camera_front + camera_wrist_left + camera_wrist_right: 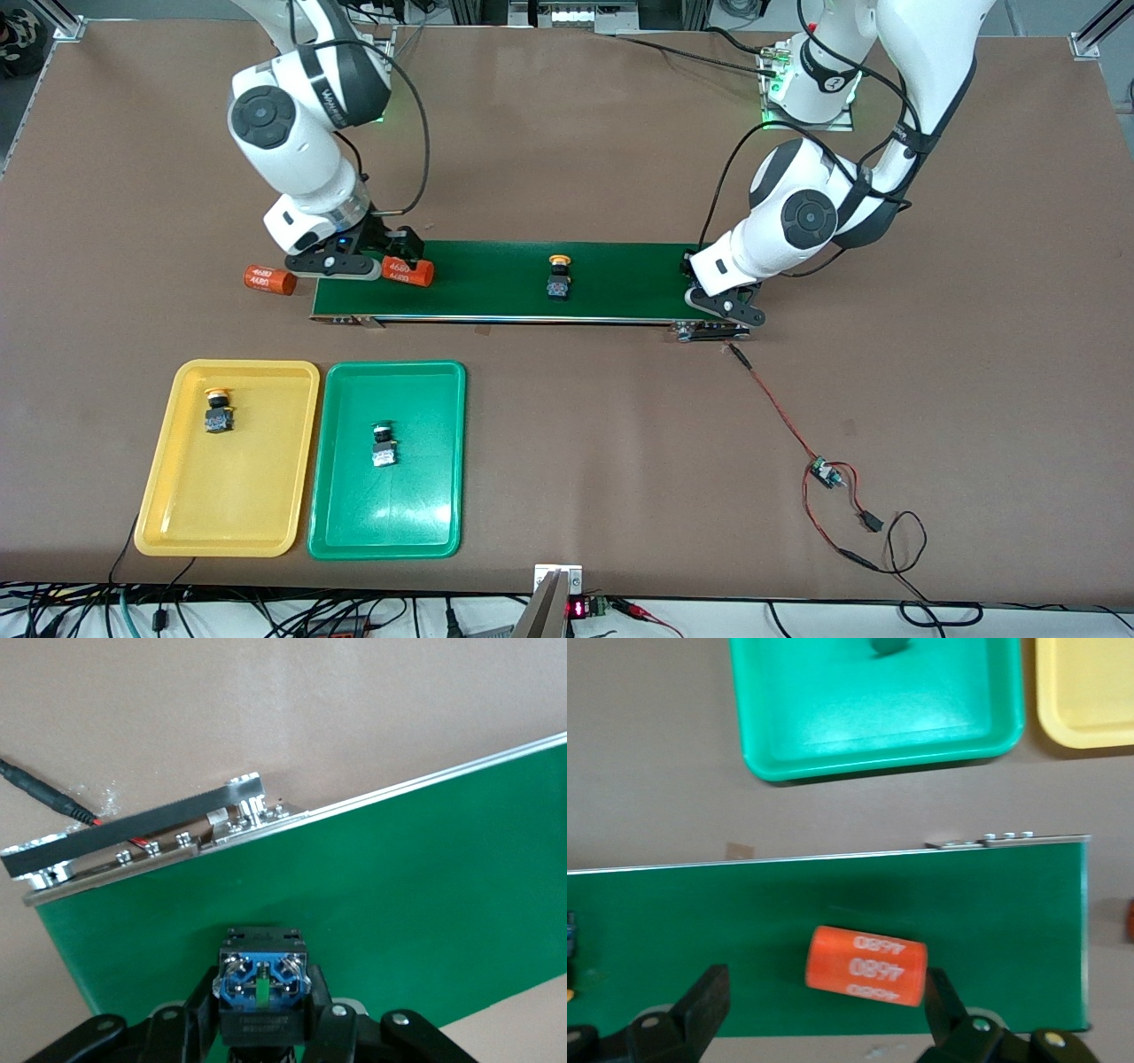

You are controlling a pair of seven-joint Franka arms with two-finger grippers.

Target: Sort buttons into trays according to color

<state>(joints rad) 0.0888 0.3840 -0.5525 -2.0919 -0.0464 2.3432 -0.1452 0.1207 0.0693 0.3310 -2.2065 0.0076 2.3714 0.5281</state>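
Note:
The robot's right gripper should close on the body [559,281] [570,946] of the yellow-capped button lying on the conveyor belt, and will leave the orange cylinder alone.
My left gripper [719,306] is low over the conveyor's end at the left arm's side. It is shut on a button [263,979]: the black body and blue terminal face show, the cap is hidden. A yellow-capped button [558,276] lies on its side on the belt's middle. The yellow tray [230,496] holds a yellow button [217,409]. In the green tray [390,514] lies a green button [384,443]. My right gripper [824,1005] hangs open over the belt's other end, an orange "4680" cylinder [866,966] lying between its fingers, close to one.
The dark green conveyor belt [496,279] crosses the table's middle. A second orange cylinder [268,279] lies on the table just off the belt's end at the right arm's side. Red wires and a small circuit board [824,474] trail from the belt's other end, nearer the front camera.

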